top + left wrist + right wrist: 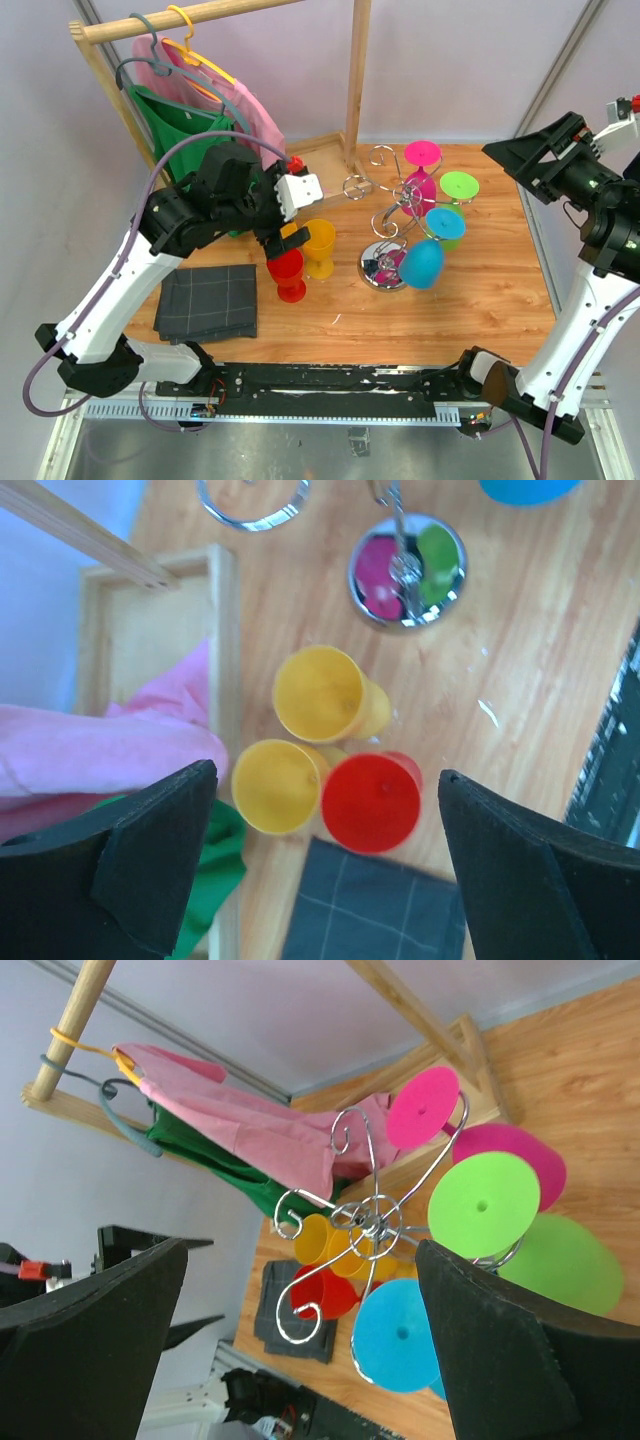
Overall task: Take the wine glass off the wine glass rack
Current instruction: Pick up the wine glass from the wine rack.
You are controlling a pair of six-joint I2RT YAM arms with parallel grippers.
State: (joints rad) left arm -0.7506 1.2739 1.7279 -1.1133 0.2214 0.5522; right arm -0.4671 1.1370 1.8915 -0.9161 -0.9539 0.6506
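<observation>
The blue wine glass is hanging from the chrome rack, and next my right gripper is to close on the flat base's outer edge (462,227) (425,1372) of that glass.
The chrome wine glass rack (392,222) stands right of the table's middle, its mirrored base (407,572) at the top of the left wrist view. Three wine glasses hang from it: pink (421,155), green (459,186) and blue (424,262). A red glass (372,802) and two yellow glasses (318,693) stand upright on the table, left of the rack. My left gripper (325,870) hovers open above the red glass, holding nothing. My right gripper (300,1340) is open and raised at the right, looking down on the rack's hub (372,1222).
A wooden clothes rack (355,80) at the back carries pink (235,90) and green (185,130) garments on hangers. Its wooden tray base (150,630) lies beside the yellow glasses. A dark folded cloth (208,300) lies at the near left.
</observation>
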